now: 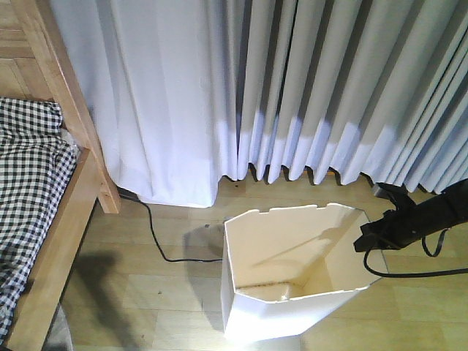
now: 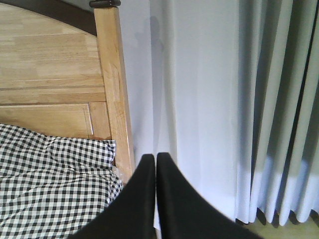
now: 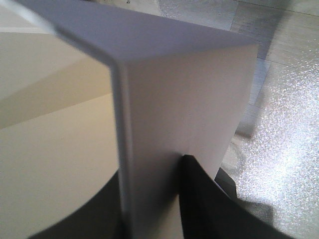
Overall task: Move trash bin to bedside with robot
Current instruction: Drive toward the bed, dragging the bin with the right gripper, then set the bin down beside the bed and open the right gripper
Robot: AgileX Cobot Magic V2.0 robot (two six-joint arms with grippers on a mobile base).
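The robot's right gripper needs to put the white trash bin down on the wooden floor (image 1: 276, 333) just in front of the black cable.
The white trash bin (image 1: 292, 311) is held up above the wooden floor in front of the curtain, right of the bed, with its cream inside showing. My right gripper (image 1: 369, 240) is shut on the bin's right wall at the rim. In the right wrist view the wall (image 3: 189, 99) runs between the jaws of the right gripper (image 3: 152, 169), one finger inside and one outside. The light wooden bed frame (image 1: 69, 95) with checked bedding (image 1: 29, 161) is at the left. My left gripper (image 2: 155, 158) is shut and empty, held up near the bedpost (image 2: 112, 84) and bedding (image 2: 50, 174).
Pale pleated curtains (image 1: 292, 88) hang along the back to the floor. A black cable (image 1: 157, 238) lies on the floor between the bed and the bin. The floor right of the bin looks glossy (image 3: 284, 149).
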